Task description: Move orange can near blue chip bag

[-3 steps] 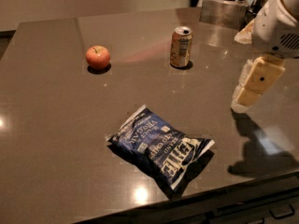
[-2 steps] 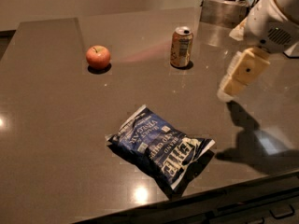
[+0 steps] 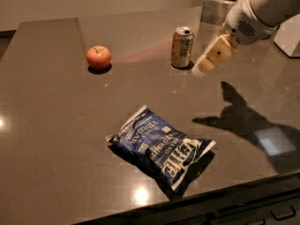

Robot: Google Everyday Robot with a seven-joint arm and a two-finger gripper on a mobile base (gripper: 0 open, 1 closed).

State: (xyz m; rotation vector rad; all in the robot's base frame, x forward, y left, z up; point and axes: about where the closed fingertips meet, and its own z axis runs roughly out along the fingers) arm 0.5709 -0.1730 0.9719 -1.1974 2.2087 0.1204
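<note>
I should close my gripper on the upper body [image 3: 183,41] of the orange can, just below the can's silver top.
The orange can [image 3: 182,47] stands upright at the back middle of the dark table [image 3: 56,125], its silver top showing. The blue chip bag [image 3: 159,146] lies flat near the table's front edge, well in front of the can. My gripper [image 3: 202,67] hangs in the air just right of the can, pointing down and left toward it, a small gap away. It holds nothing. The white arm [image 3: 255,13] comes in from the upper right.
A red apple [image 3: 98,56] sits at the back left of the table. A metal container [image 3: 218,6] stands behind the can at the back right. A white object [image 3: 289,36] is at the right edge. The arm's shadow falls on the right side.
My gripper has moved left and up the picture, from the table's right side to just beside the can. The can, bag and apple have not moved.
</note>
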